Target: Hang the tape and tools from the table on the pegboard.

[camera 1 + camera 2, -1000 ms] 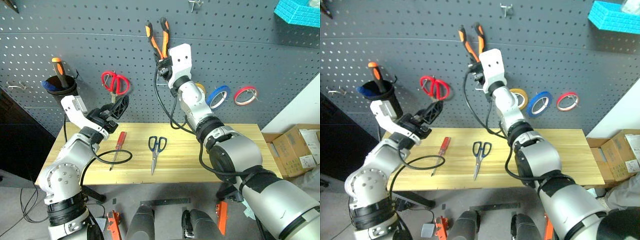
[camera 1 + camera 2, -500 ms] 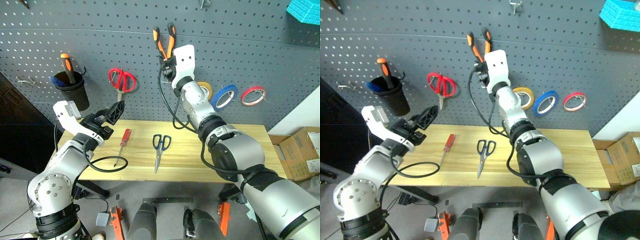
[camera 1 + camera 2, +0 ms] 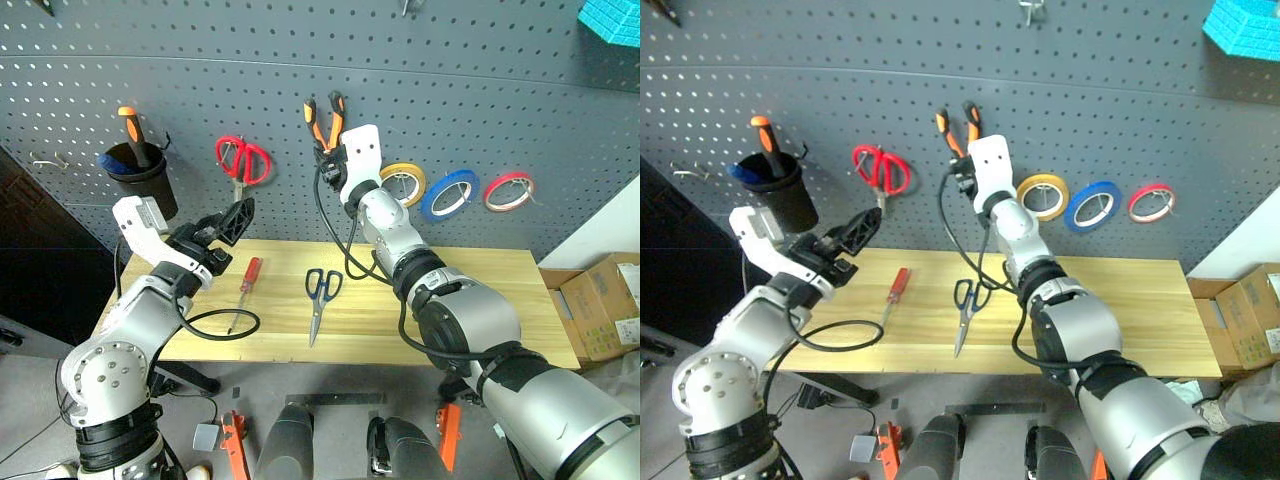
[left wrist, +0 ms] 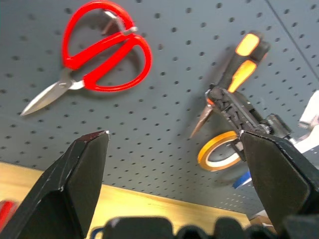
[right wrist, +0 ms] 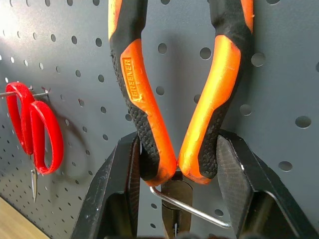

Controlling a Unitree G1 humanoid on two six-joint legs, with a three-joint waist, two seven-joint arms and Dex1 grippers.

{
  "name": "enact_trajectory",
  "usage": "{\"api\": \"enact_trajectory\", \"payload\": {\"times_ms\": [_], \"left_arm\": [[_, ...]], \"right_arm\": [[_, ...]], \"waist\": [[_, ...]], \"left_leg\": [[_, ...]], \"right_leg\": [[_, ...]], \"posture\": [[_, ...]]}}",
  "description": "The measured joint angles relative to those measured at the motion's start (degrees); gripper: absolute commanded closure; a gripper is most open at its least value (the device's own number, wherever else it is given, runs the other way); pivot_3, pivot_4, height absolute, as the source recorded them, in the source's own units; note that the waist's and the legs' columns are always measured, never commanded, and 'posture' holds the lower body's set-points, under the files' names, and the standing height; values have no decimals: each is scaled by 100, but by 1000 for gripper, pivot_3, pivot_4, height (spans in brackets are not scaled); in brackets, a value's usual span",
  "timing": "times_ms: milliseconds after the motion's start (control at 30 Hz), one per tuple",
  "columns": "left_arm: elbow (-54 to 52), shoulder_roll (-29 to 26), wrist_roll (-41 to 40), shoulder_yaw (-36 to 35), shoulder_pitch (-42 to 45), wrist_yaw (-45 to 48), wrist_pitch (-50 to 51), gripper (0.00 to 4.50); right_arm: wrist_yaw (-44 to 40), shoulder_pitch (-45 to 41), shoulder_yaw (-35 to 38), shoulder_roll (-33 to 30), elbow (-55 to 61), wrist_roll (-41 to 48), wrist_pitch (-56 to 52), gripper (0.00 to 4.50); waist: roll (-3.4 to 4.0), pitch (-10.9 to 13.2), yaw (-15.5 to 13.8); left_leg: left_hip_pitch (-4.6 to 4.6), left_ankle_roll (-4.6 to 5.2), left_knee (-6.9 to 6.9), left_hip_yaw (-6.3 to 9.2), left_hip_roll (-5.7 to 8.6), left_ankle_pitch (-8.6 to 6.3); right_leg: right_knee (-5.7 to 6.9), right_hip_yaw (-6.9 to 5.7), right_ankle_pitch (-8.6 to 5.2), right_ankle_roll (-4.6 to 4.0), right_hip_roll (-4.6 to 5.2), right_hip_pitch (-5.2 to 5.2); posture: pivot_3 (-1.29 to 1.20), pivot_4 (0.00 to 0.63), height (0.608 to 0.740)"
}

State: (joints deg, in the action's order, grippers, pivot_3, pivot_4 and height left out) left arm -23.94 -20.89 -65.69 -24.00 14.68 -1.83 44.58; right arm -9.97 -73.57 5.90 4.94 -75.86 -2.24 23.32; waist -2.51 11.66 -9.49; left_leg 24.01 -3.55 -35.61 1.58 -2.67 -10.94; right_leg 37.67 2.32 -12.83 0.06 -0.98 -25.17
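The dark-blue scissors on the table are next for my left gripper, which should go to them and close on the scissors' screw point(image 3: 318, 311), just below their handles.
The pliers point(image 3: 322, 117), with orange-and-black handles, stand handles-up against the dark grey pegboard point(image 3: 520, 90), and my right gripper point(image 3: 329, 152) is shut on the lower ends of the handles. In the right wrist view the handles point(image 5: 149, 114) sit between my fingers point(image 5: 117, 199), with a metal hook point(image 5: 192, 208) just under where they meet. The blue tape point(image 3: 450, 193) hangs on the pegboard to the right. Dark-blue scissors point(image 3: 319, 292) and a red screwdriver point(image 3: 244, 286) lie on the wooden table point(image 3: 470, 300). My left gripper point(image 3: 236, 219) is open above the table's left end.
Red-handled scissors point(image 3: 243, 160), a yellow roll point(image 3: 403, 180) and a red roll point(image 3: 507, 190) hang on the pegboard. A black cup point(image 3: 140, 175) with an orange-handled screwdriver hangs at the left. A cardboard box point(image 3: 595, 310) stands on the floor right of the table.
My right gripper has sunk down the pegboard with the pliers in it. The left gripper stays open in place. The view shifted early on.
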Motion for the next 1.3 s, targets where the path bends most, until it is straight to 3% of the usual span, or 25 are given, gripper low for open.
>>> {"api": "enact_trajectory", "payload": {"times_ms": [167, 233, 433, 500, 700, 900, 1133, 1300], "left_arm": [[232, 78, 166, 185, 116, 94, -124, 0], [342, 80, 290, 291, 189, 180, -143, 0], [1017, -82, 1606, 1272, 230, 531, -311, 0], [1472, -50, 2346, 1827, 256, 577, -416, 0], [2156, 476, 3396, 2405, 483, 499, -620, 0], [2730, 994, 4206, 2866, 641, 421, -638, 0], [2866, 1266, 5105, 3161, 486, -168, -179, 0], [2724, 1377, 5488, 3149, 266, -463, 163, 0]], "right_arm": [[-53, 81, -55, -87, 58, -80, -4, 888], [-133, 162, -69, -95, 104, -95, -17, 94], [-593, 892, -119, -234, 1120, 28, -229, 36], [-888, 1716, -289, -324, 2323, 127, -628, 36], [-1437, 3875, -772, -730, 6038, 474, -2775, 36], [-2174, 5314, -1351, -1502, 8886, 1238, -4671, 36], [-2952, 5666, -1712, -2140, 9488, 1789, -5294, 36], [-3204, 5668, -1740, -2296, 9565, 2065, -5430, 36]], "waist": [[0, 0, 26], [0, 0, 30], [-2, -4, 59], [0, -6, 95], [7, -7, 350], [9, -7, 689], [20, 16, 957], [16, 71, 969]], "left_leg": [[2, 0, -1, -2, 2, 0], [2, 0, -3, -1, 2, 0], [1, 0, -16, -4, 8, 0], [12, 0, -12, -6, 11, 0], [50, 0, -10, 4, 4, -1], [30, 3, -16, -8, 5, -2], [3, 4, -30, -11, 6, -1], [5, 4, -27, -9, 7, -1]], "right_leg": [[-5, 1, 0, 0, 0, 1], [-4, 1, 0, 0, 0, 2], [-6, 5, -1, -3, 1, 10], [-21, 8, 1, 3, 4, 9], [-35, -1, 34, 32, 5, -18], [-33, 9, 29, 53, 4, -6], [-22, 20, 20, 36, 3, 12], [-23, 17, 22, 42, 2, 11]], "posture": [[350, 168, 740], [337, 165, 740], [252, 156, 740], [228, 159, 740], [122, 171, 740], [77, 193, 740], [55, 232, 740], [53, 244, 740]]}}
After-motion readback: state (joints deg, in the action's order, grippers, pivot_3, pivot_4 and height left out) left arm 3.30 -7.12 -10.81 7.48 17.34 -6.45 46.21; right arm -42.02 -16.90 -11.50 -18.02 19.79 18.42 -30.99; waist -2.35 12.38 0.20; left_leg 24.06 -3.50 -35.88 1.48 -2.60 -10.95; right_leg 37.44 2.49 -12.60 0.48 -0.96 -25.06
